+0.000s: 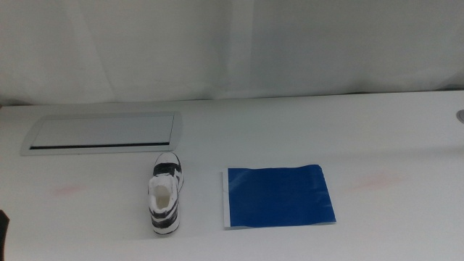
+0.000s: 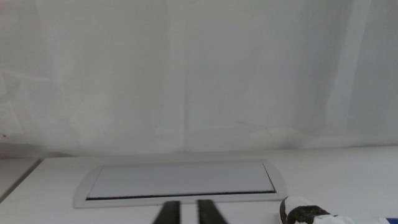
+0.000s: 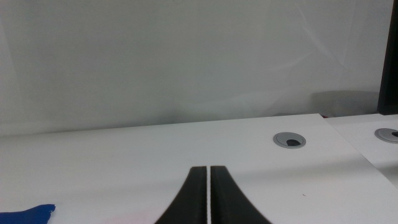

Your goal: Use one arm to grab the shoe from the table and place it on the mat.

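My left gripper next closes around the shoe's middle (image 1: 165, 179), where its black top panel meets its opening, after going to it.
The shoe (image 1: 165, 194), a small white sneaker with black panels, lies on the white table (image 1: 377, 145) left of centre, its length running toward the camera. Just to its right is the mat (image 1: 278, 197), flat and dark blue with a pale strip on its left edge. Neither arm reaches into the middle view; only a dark sliver (image 1: 2, 232) shows at the bottom-left edge. My left gripper (image 2: 188, 213) is raised, its jaws a narrow gap apart and empty; one end of the shoe (image 2: 308, 213) peeks in beside it. My right gripper (image 3: 208, 199) is shut and empty, with a mat corner (image 3: 34, 214) to one side.
A grey-framed panel (image 1: 101, 133) is set into the table behind the shoe, and it lies ahead of the left gripper as the panel (image 2: 180, 183). A round grey grommet (image 3: 290, 140) sits in the table ahead of the right gripper. A white curtain backs the table.
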